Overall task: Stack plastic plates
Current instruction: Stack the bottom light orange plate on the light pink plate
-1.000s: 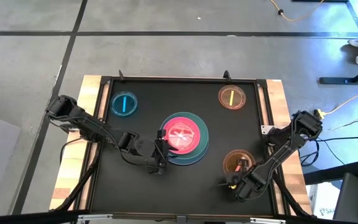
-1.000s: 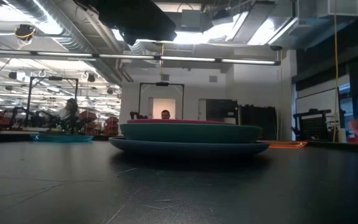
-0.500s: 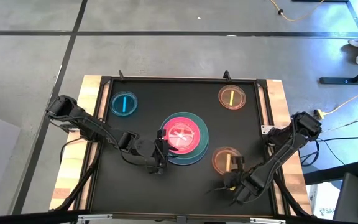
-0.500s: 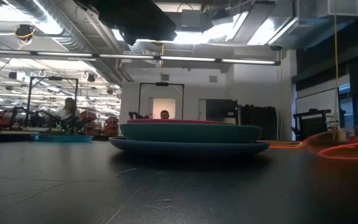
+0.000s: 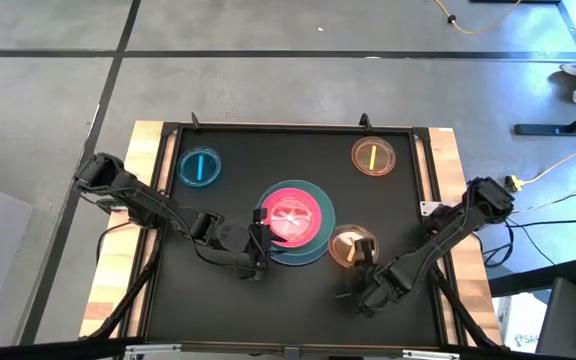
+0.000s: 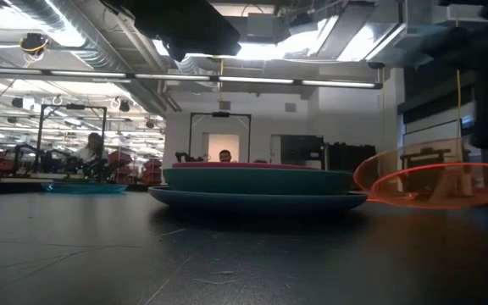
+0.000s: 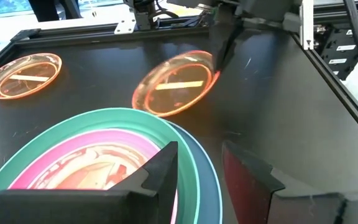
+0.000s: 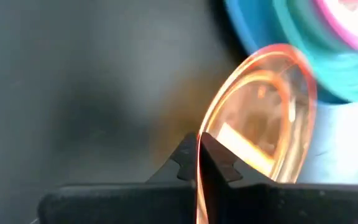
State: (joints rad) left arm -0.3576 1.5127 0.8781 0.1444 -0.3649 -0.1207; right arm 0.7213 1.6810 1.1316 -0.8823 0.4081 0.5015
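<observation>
The orange dish will go down inside the pink plate (image 5: 289,220), on top of the stack, from my right gripper.
The plates stand stacked at the table's middle (image 5: 296,222): a light blue plate under a teal one under a pink one, with a small translucent dish on top. My right gripper (image 5: 361,268) is just near-right of the stack, shut on a translucent orange dish (image 5: 351,247). My left gripper (image 7: 201,174) is open at the stack's near-left rim (image 5: 264,238), one finger over the plates and one outside them. A blue dish (image 5: 199,167) and a second orange dish (image 5: 373,157) lie flat on the table's far part. My right gripper pinches the orange dish's rim (image 8: 199,155) between its two fingers, coming from the table's near-right side and slanting down. The dish (image 6: 435,180) is lifted clear of the table and tilted, reaching from the fingers toward the stack. My left gripper: I cannot tell whether it touches the stack's rim.
The black table top has a raised dark frame (image 5: 423,170) and wooden side strips. Bare black surface lies near the stack (image 5: 298,300) and between the stack and the far dishes. People and benches show in the room far beyond the table.
My right gripper has carried the orange dish from the table's near-right part toward the stack, leftward and a little farther. The dish has come up off the table and now hangs tilted beside the stack's right rim.
</observation>
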